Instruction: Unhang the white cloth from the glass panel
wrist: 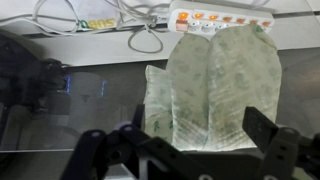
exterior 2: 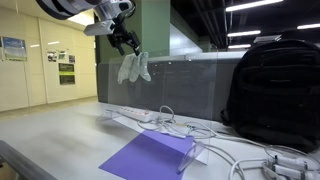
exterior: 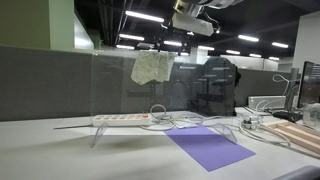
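Observation:
My gripper needs to lower its fingers, which hover above the white cloth's top, and pinch the white cloth's middle (wrist: pixel 208 122) before lifting it off the glass panel.
The white cloth (exterior: pixel 152 67) hangs over the top edge of the glass panel (exterior: pixel 110 85), and it also shows in an exterior view (exterior 2: pixel 133 68). My gripper (exterior 2: pixel 126 44) hovers just above the cloth; it sits at the top of an exterior view (exterior: pixel 188 22). In the wrist view the gripper (wrist: pixel 197 125) is open, with one dark finger on each side of the folded cloth (wrist: pixel 215 85). The jaws are not closed on the cloth.
A white power strip (exterior: pixel 122 119) with tangled cables (exterior: pixel 175 120) lies below the panel. A purple mat (exterior: pixel 208 147) lies on the table in front. A black backpack (exterior 2: pixel 275 85) stands beside the panel. A monitor (exterior: pixel 310 85) stands at the table's far side.

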Robot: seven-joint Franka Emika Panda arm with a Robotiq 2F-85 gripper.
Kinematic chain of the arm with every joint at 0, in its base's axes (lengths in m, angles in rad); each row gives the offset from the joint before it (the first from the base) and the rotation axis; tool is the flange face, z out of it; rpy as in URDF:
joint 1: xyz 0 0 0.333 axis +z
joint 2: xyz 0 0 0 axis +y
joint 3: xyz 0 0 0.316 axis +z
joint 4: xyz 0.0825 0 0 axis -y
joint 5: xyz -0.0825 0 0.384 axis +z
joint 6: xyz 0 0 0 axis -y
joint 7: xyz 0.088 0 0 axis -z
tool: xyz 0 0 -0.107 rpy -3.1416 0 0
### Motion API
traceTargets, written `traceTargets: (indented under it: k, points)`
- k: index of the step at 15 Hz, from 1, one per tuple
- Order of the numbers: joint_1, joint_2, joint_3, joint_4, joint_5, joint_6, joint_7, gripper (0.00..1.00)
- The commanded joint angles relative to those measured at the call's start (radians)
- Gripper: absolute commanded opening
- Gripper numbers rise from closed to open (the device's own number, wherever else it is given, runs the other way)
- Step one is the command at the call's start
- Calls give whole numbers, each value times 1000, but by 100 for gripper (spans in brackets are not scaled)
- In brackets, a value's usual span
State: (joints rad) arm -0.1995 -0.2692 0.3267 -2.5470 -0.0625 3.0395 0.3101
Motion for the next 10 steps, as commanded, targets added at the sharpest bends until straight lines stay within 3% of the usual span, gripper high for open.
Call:
traceTargets:
  k: [1,3,4,5,7,10]
  points:
    - [-109,57,97,47,-63,64,94,100]
    - [-169,62,148,51,-79,81,120,100]
    - [-192,65,168,52,-82,90,124,95]
    - [-214,66,189,52,-81,95,129,74]
    - [-253,65,228,51,-77,101,136,69]
    - [-310,62,285,50,-76,109,140,46]
